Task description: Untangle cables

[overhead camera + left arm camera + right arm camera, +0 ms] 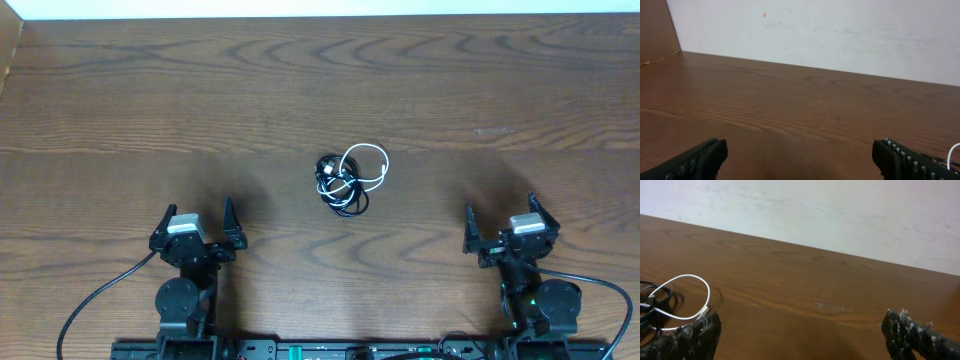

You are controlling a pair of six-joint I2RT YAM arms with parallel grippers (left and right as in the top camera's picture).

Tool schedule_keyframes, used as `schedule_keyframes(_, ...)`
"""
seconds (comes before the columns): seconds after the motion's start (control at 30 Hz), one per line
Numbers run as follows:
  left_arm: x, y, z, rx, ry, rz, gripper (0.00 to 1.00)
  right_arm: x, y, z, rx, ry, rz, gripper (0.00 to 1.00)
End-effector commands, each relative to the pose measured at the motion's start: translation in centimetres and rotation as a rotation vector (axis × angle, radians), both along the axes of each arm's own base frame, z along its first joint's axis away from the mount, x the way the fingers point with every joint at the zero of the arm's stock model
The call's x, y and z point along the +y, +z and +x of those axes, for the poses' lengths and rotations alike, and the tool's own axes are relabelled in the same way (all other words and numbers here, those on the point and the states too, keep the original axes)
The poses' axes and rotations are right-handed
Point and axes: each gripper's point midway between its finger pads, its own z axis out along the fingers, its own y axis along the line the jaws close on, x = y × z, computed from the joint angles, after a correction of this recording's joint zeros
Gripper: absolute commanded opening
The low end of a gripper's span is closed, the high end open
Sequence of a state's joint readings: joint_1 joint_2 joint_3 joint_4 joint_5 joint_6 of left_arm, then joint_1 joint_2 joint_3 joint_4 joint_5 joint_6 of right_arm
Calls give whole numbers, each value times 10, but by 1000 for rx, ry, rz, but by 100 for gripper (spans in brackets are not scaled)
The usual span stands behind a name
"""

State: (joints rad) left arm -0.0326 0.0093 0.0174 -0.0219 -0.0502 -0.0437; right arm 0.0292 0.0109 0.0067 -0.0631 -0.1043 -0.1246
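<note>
The side of the cable heap (321,182) nearest to my left gripper, next to the silver plug, will be gripped by that gripper.
The cables (347,180) lie in one small tangled heap at the middle of the wooden table (320,90): a white cord looped over black ones. My left gripper (197,226) is open and empty at the front left, well apart from the heap. My right gripper (500,222) is open and empty at the front right, also apart. In the right wrist view the white loop (685,297) and black cords (652,302) show at the far left, beyond my open fingers (800,332). In the left wrist view a bit of white cord (955,152) shows at the right edge past my open fingers (800,157).
A white wall (840,35) rises behind the table's far edge. A brown panel (657,27) stands at the far left corner. Thick black arm wires (95,300) trail near the arm bases at the front edge.
</note>
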Motion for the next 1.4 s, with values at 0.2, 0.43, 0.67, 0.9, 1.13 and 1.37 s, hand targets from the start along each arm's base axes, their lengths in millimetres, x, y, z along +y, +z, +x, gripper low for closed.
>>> schedule_keyframes(0.2,2,-17,-1,59,7,20,98,-1,0,0,-3,1,-11,99)
schedule_keyframes(0.43,-6,-17,-1,55,-36,-13,98,0,0,0,3,0,41,99)
schedule_keyframes(0.67,-6,-6,0,68,-29,-59,98,-5,2,0,17,-31,108,99)
schedule_keyframes(0.9,-17,-1,18,274,-69,-116,98,-5,14,2,154,-49,141,99)
schedule_keyframes(1.13,-43,12,45,584,-189,-176,98,11,31,31,394,25,156,99)
schedule_keyframes(1.37,-42,16,18,963,-151,-202,98,10,23,52,728,-1,125,99)
